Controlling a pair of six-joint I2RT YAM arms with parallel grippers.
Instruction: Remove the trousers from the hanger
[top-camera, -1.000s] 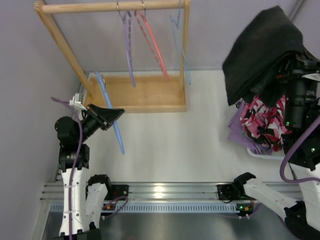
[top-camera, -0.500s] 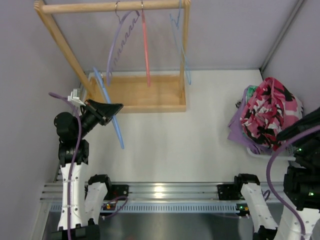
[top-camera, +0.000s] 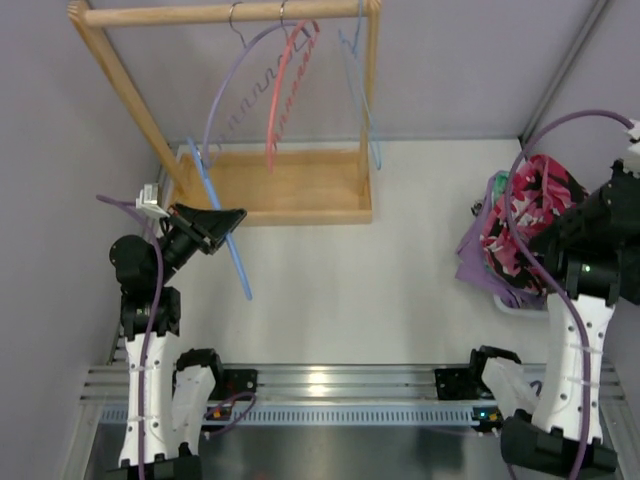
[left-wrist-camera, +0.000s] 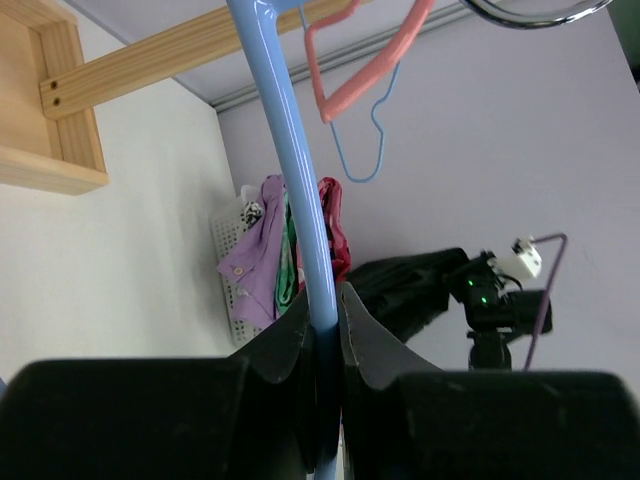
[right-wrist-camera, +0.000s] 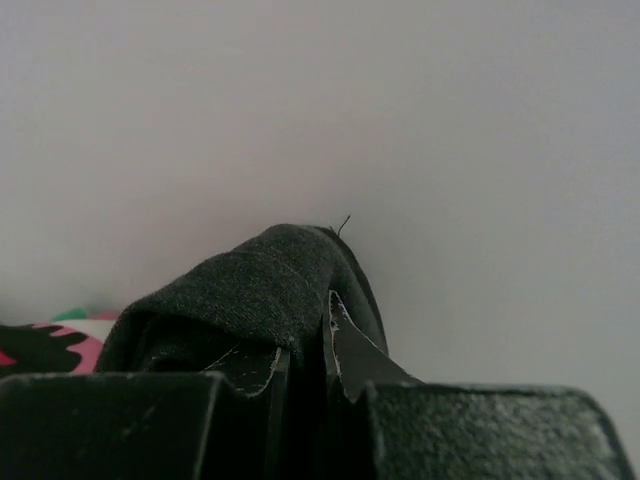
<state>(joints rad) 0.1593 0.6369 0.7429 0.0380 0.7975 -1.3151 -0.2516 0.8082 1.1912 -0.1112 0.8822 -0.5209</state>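
Note:
I need to let go of the black trousers with my right gripper on the grey-wall side of the clothes heap (top-camera: 552, 207) in the basket.
The light blue hanger (top-camera: 232, 262) slants down over the table, bare, and my left gripper (left-wrist-camera: 322, 300) is shut on its thick arm (left-wrist-camera: 290, 150). The black trousers (right-wrist-camera: 255, 280) lie limp over my right gripper (right-wrist-camera: 305, 335), whose jaws are shut on the cloth. That gripper faces the plain grey wall. The left wrist view shows the trousers (left-wrist-camera: 405, 295) as a dark bundle at the right arm, beside the clothes heap and well away from the hanger. In the top view the cloth merges with the black right arm (top-camera: 585, 245).
A wooden rack (top-camera: 225, 13) stands at the back left, with a purple hanger (top-camera: 222, 95), a red hanger (top-camera: 283, 95) and a thin pale blue one (top-camera: 366, 100). A pink, black and white clothes heap (top-camera: 515, 225) fills a white basket (top-camera: 520, 306) at the right.
The right arm has carried the trousers from high over the heap down to the right edge. The purple and red hangers have swung leftward. The left gripper still holds the hanger.

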